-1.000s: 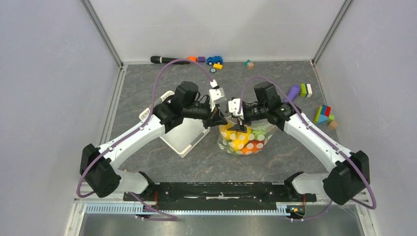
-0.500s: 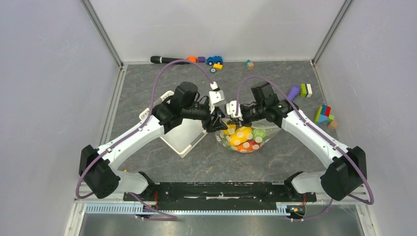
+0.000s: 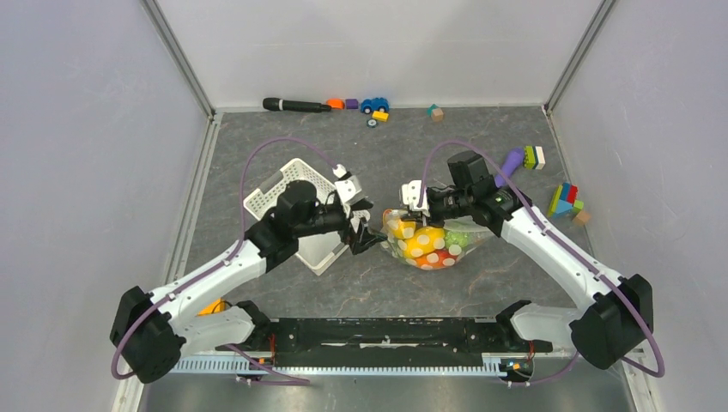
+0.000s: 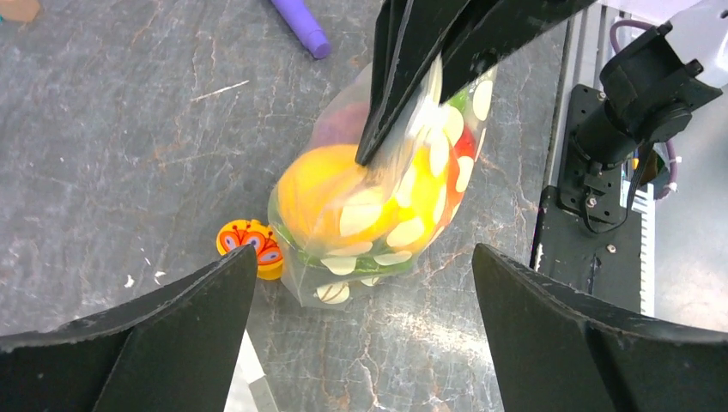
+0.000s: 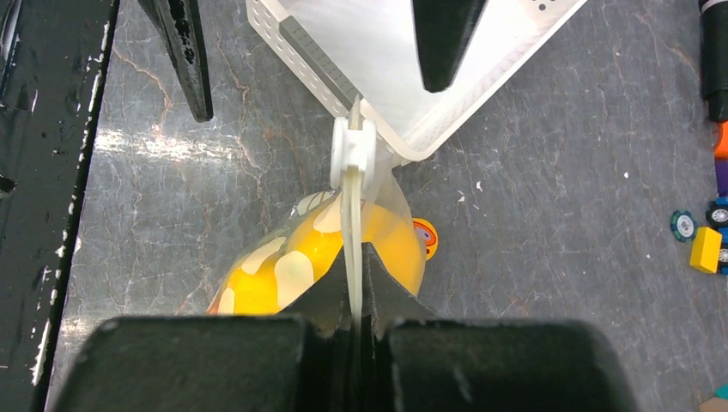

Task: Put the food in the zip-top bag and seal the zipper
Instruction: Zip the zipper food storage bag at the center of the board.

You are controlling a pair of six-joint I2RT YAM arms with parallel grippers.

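Observation:
Next, I take the zipper's loose end [image 5: 354, 112] with my left gripper first, as my right gripper pinches the zipper short of the white slider. That will free my right gripper for the slider.
The zip-top bag [image 3: 429, 245] lies on the grey table, bulging with the food [image 4: 330, 193]: yellow, orange, red and green toy pieces behind white dots. My right gripper [image 5: 356, 322] is shut on the zipper [image 5: 350, 223], pinching the thin strip along the bag's top edge. A white slider [image 5: 353, 144] sits on that strip further out. From above, the right gripper [image 3: 418, 213] hangs over the bag's left end. My left gripper [image 3: 365, 233] stands wide open just left of the bag, touching nothing. In its own view the left gripper [image 4: 365, 251] has the bag [image 4: 378, 215] ahead of it.
A white lattice basket [image 3: 283, 184] stands left of the bag, under the left arm. A small yellow butterfly disc [image 4: 251, 247] lies against the bag. A purple toy [image 3: 512, 160] and coloured blocks [image 3: 562, 200] lie at the right. A black microphone [image 3: 294, 105] and toy car [image 3: 374, 105] line the back wall.
My left gripper let go of the bag's edge, opened wide and drew back to the left and nearer. My right gripper closed on the zipper strip.

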